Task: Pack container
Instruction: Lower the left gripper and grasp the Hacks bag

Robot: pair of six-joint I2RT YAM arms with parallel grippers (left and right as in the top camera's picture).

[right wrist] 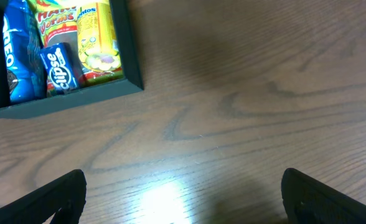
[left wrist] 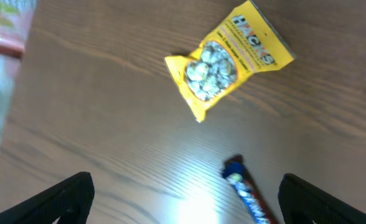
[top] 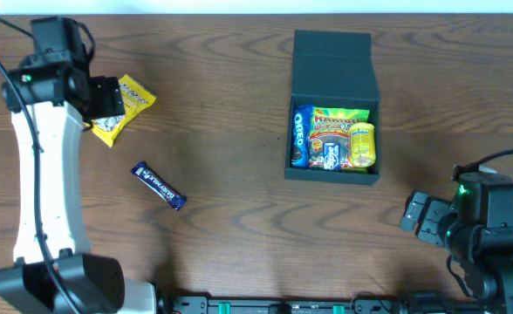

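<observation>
The clear candy window (top: 112,123) (left wrist: 212,70) of the yellow Hacks bag is next for my left gripper to go to and close on.
The dark teal container (top: 333,65) stands open at the back right of the table, lid flap folded back. Inside lie a blue Oreo pack (top: 301,136), a green and yellow snack bag (top: 341,122), a yellow packet (top: 364,144) and a blue gum pack (top: 331,157). Its corner also shows in the right wrist view (right wrist: 132,59). A yellow Hacks bag (top: 121,106) (left wrist: 228,61) and a blue candy bar (top: 159,185) (left wrist: 248,194) lie on the table at left. My left gripper (top: 106,98) (left wrist: 186,199) is open and empty beside the yellow bag. My right gripper (top: 420,218) (right wrist: 183,196) is open and empty over bare wood.
The table is dark wood. A white surface (top: 256,5) runs along the far edge. The left arm's white link (top: 47,183) stretches along the left side. The right arm's gripper end (top: 492,235) sits at the front right corner.
</observation>
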